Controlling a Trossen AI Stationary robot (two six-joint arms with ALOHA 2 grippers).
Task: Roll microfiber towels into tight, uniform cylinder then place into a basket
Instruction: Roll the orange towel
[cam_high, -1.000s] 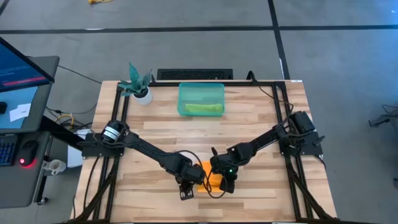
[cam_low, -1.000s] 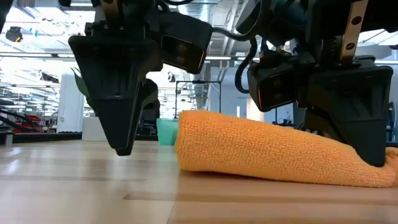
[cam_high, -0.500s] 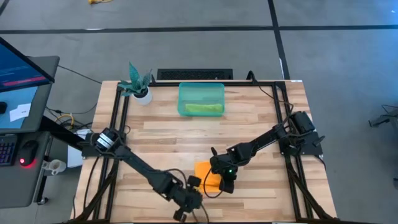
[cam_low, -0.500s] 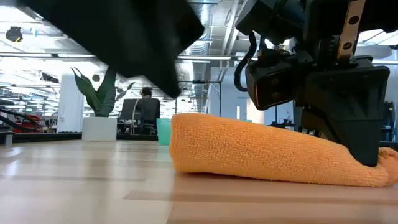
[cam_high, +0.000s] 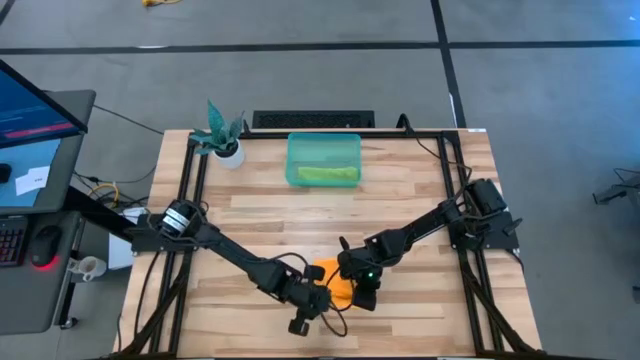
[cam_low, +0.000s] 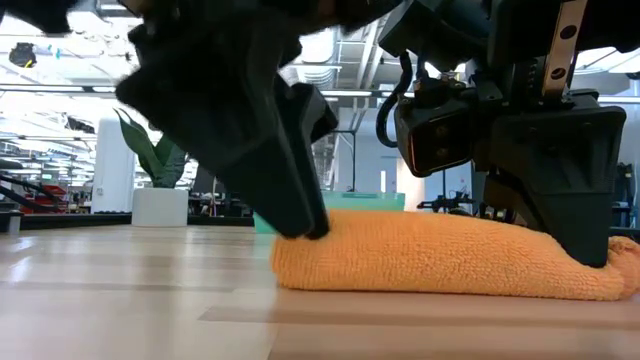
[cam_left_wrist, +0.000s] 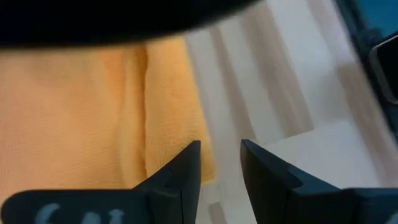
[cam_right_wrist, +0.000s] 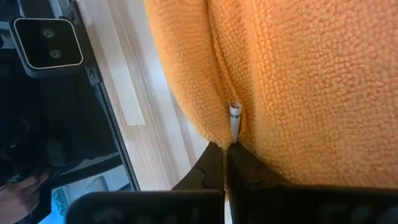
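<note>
The orange towel's end is squashed in my right gripper by the white tag and its folded edge slants there, so next I open that gripper and take the towel's edge nearer its middle (cam_right_wrist: 181, 65).
The orange towel (cam_high: 337, 281) lies loosely rolled on the table near its near edge; it also shows in the low view (cam_low: 440, 255). My left gripper (cam_high: 316, 296) stands at the towel's left end, its fingers a narrow gap apart (cam_left_wrist: 221, 155). My right gripper (cam_high: 360, 291) is shut at the towel's right end (cam_right_wrist: 225, 152). The teal basket (cam_high: 323, 146) stands at the far middle of the table, with the lime green towel (cam_high: 326, 174) lying inside it. My left gripper comes from above, slanting down. One finger (cam_left_wrist: 183, 171) presses on the towel's left end (cam_low: 300, 240), which is flattened under it. The other finger (cam_left_wrist: 267, 177) stands over bare wood beside the towel. My right gripper presses its shut fingertips (cam_right_wrist: 214, 163) from above into a crease between two folds (cam_right_wrist: 224, 106), beside a small white tag (cam_right_wrist: 234, 116). The towel's right end (cam_low: 600, 275) is squashed to the table under them.
A white pot with a teal plant (cam_high: 226, 148) stands at the far left corner. A dark bar (cam_high: 312, 120) lies along the far edge. Black frame rails (cam_high: 196, 180) run down both sides. Bare wood lies between the basket and the towel.
My left gripper has swung away toward the table's near edge, then come back and dropped onto the towel's left end. That end now lies lower and flatter than before. The towel's right end has stayed under my right gripper.
</note>
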